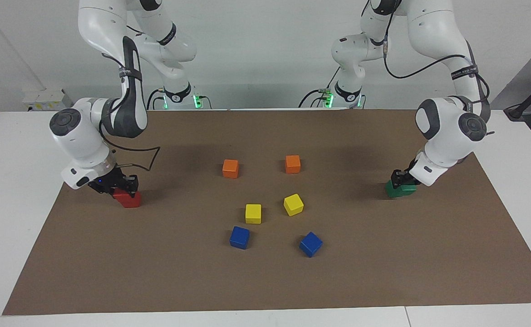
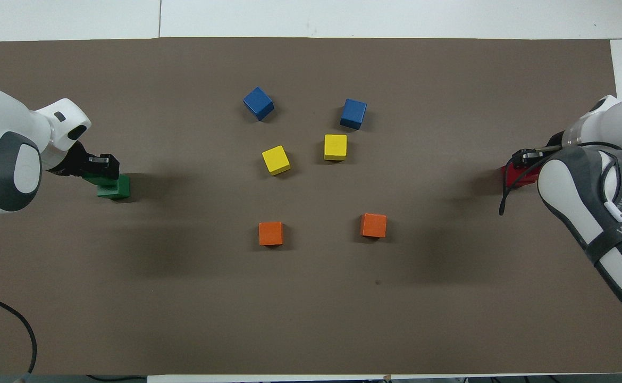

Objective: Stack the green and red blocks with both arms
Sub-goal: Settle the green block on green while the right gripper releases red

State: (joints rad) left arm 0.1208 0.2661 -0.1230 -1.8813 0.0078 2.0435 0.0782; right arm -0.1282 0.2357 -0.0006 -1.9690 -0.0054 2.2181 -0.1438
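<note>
My left gripper is holding the green block. I should use it to set that block down on top of the second green block point(image 2: 107, 185).
My right gripper point(image 1: 119, 184) is shut on a red block point(image 1: 121, 194) and holds it low over the second red block point(image 1: 132, 200) at the right arm's end of the mat. In the overhead view the red blocks point(image 2: 514, 174) overlap under that gripper point(image 2: 523, 158). My left gripper point(image 1: 401, 177) is shut on a green block point(image 2: 94, 180) and holds it partly over the second green block point(image 1: 395, 190), which also shows in the overhead view point(image 2: 117, 189). I cannot tell whether either held block touches the one below it.
In the middle of the brown mat point(image 1: 383, 254) lie two orange cubes point(image 1: 230, 168) point(image 1: 292, 164), two yellow cubes point(image 1: 253, 213) point(image 1: 293, 204) and two blue cubes point(image 1: 239, 237) point(image 1: 310, 244), apart from both arms.
</note>
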